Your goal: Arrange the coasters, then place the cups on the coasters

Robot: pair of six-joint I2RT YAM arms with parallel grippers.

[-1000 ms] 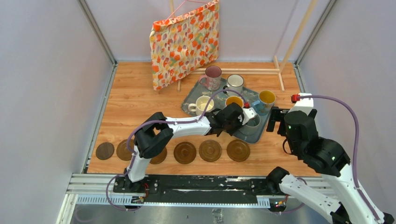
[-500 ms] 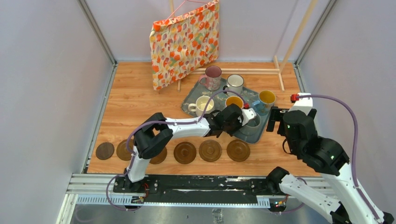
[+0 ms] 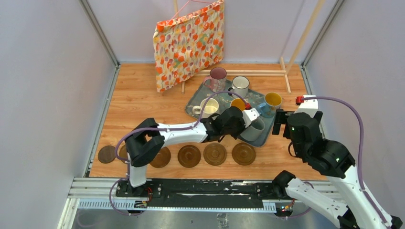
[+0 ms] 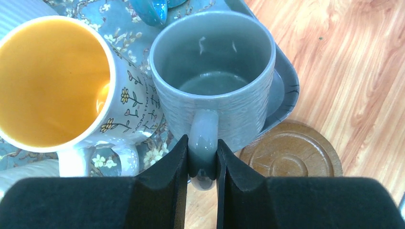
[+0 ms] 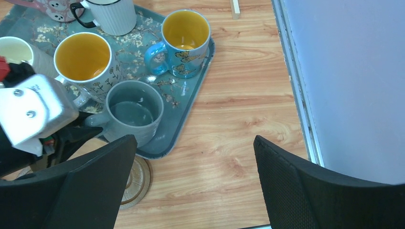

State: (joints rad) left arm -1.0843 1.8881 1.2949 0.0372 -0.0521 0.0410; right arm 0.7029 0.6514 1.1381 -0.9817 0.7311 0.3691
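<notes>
The grey cup slants away from my left gripper on the handle's outer part, so next I open and grip the handle nearer the cup's rim (image 4: 205, 119).
My left gripper (image 4: 202, 145) is shut on the handle of the grey cup (image 4: 215, 71), which hangs just over the tray's near right corner (image 3: 254, 129). A yellow-inside white cup (image 4: 52, 81) stands right beside it. The pink cup (image 3: 218, 78), dark-rimmed white cup (image 3: 240, 86), cream cup (image 3: 207, 107) and blue-handled cup (image 5: 185, 40) also stand on the tray (image 3: 195, 98). Several brown coasters lie in a row near the front edge, the rightmost coaster (image 3: 243, 153) just below the grey cup. My right gripper (image 5: 195, 140) hangs open over bare wood right of the tray.
A floral cloth bag (image 3: 188, 43) hangs at the back, left of the tray. Thin wooden sticks (image 3: 248, 72) lie behind the tray. Grey walls close in both sides of the wooden table (image 3: 138, 105).
The left arm has risen slightly, lifting the grey cup a little. The right arm has barely moved.
</notes>
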